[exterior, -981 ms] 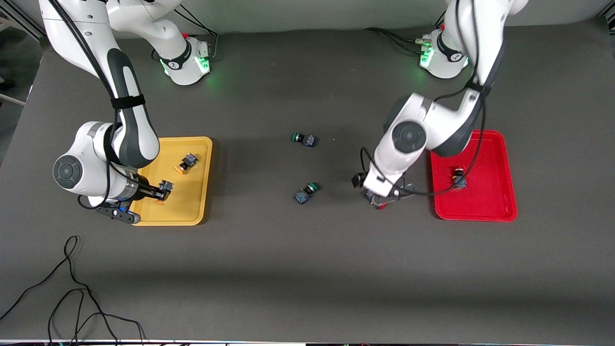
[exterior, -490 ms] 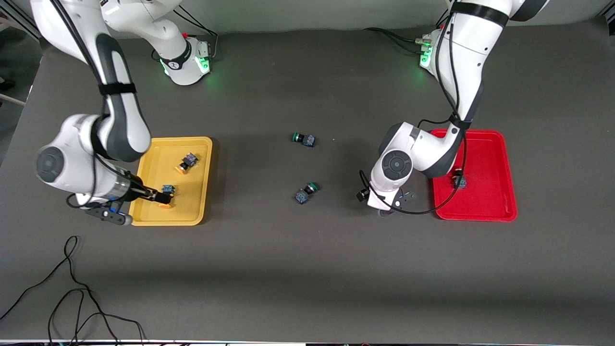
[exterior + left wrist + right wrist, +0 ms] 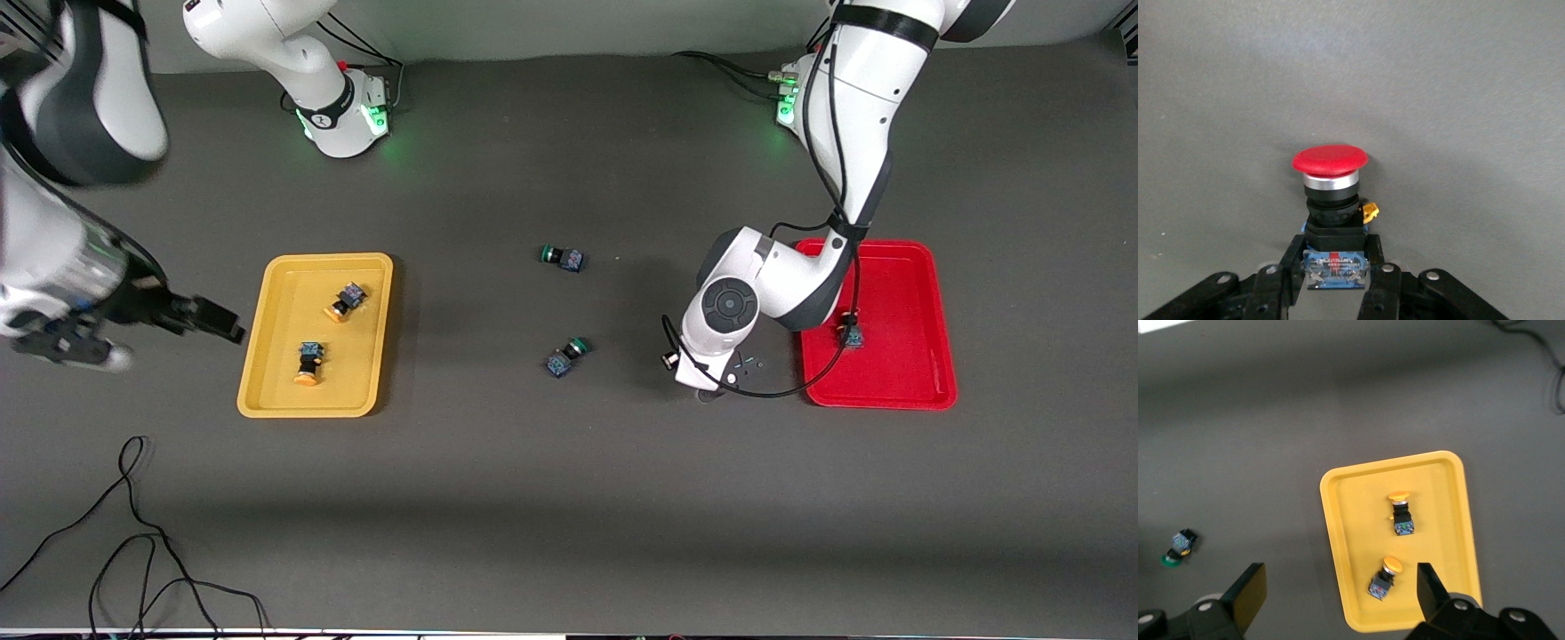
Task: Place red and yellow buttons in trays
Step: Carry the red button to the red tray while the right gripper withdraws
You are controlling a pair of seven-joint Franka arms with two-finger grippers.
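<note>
My left gripper is to let go of the second red button in the red tray [image 3: 894,329] next to the first one, away from the yellow tray. The second button is now beside the red tray.
The yellow tray [image 3: 267,391] holds two yellow buttons [image 3: 345,300] [image 3: 308,363], lying apart. My right gripper [image 3: 218,324] is open and empty, raised over the table beside that tray. The right wrist view shows the tray [image 3: 1438,507] and both yellow buttons [image 3: 1401,513] [image 3: 1385,577] below my open right gripper [image 3: 1338,593]. The red tray [image 3: 925,356] holds one red button [image 3: 851,333]. My left gripper [image 3: 709,391] is low at the table beside the red tray, mostly hidden under its wrist. In the left wrist view it [image 3: 1336,267] is shut on the body of a second red button [image 3: 1330,160].
Two green-capped buttons lie mid-table, one [image 3: 562,257] farther from the front camera than the other [image 3: 566,356]. One shows in the right wrist view [image 3: 1178,547]. Loose black cables [image 3: 133,533] lie near the table's front edge at the right arm's end.
My right gripper let go of a yellow button in the yellow tray, opened, rose and drew back off the tray. My left arm lowered, hiding the red button under its wrist.
</note>
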